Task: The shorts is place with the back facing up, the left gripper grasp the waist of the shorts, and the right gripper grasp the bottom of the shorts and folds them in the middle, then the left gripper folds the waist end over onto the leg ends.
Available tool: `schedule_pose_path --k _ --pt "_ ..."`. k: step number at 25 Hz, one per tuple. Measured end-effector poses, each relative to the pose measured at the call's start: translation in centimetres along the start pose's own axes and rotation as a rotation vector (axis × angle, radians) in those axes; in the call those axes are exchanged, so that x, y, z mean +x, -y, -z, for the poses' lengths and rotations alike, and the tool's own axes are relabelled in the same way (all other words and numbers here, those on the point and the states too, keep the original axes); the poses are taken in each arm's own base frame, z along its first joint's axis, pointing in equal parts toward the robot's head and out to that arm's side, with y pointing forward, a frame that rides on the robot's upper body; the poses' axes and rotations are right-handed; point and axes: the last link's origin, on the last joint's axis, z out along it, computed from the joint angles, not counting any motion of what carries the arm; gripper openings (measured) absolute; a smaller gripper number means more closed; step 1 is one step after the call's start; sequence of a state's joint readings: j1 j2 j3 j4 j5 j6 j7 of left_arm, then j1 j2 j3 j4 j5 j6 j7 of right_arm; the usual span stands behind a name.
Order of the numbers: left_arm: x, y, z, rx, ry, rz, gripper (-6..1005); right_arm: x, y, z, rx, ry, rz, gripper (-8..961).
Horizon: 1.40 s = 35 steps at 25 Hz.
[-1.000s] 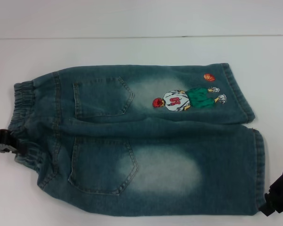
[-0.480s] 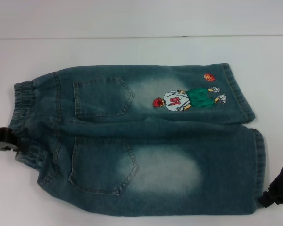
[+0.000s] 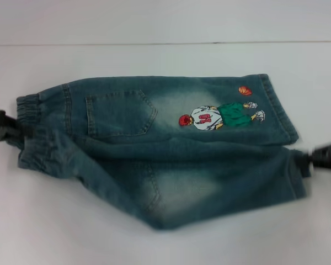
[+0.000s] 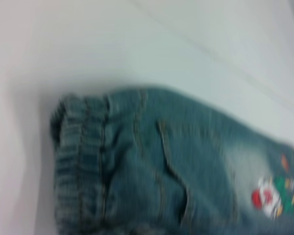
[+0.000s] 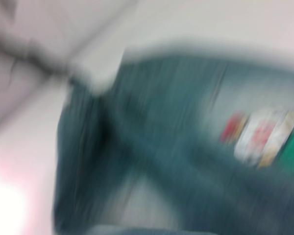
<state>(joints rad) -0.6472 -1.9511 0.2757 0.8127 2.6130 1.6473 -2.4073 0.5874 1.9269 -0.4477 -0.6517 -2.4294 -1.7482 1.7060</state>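
The robot's right gripper should release the hem of the near leg on the far corner of the far leg's hem [image 3: 265,77].
The faded denim shorts [image 3: 171,143] lie back side up on the white table, waist to the left, legs to the right. The far leg, with the basketball-player patch [image 3: 209,117], stays flat. The near half is raised off the table and drawn toward the far half. My left gripper [image 3: 3,128] holds the puckered waist [image 3: 30,118] at its near end. At the right, my right gripper [image 3: 325,157] holds the near leg's bottom hem [image 3: 298,165]. The gathered waist [image 4: 81,156] shows at the lower left of the left wrist view. In the right wrist view the patch [image 5: 259,134] shows blurred.
The white table [image 3: 154,243] surrounds the shorts on every side. A thin line [image 3: 154,43] runs across it behind the shorts. No other objects are in view.
Both grippers have risen and moved away from me, carrying the near waist end and near leg hem with them. The near half of the shorts has lifted and narrowed toward the far half.
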Motion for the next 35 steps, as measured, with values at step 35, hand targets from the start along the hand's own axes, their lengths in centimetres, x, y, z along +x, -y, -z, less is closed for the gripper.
schedule_pose_path --k 35 --pt "0.8 2.9 -2.0 -0.001 -0.427 0.024 76 -3.9 6.0 -6.4 0.518 0.448 -0.029 1"
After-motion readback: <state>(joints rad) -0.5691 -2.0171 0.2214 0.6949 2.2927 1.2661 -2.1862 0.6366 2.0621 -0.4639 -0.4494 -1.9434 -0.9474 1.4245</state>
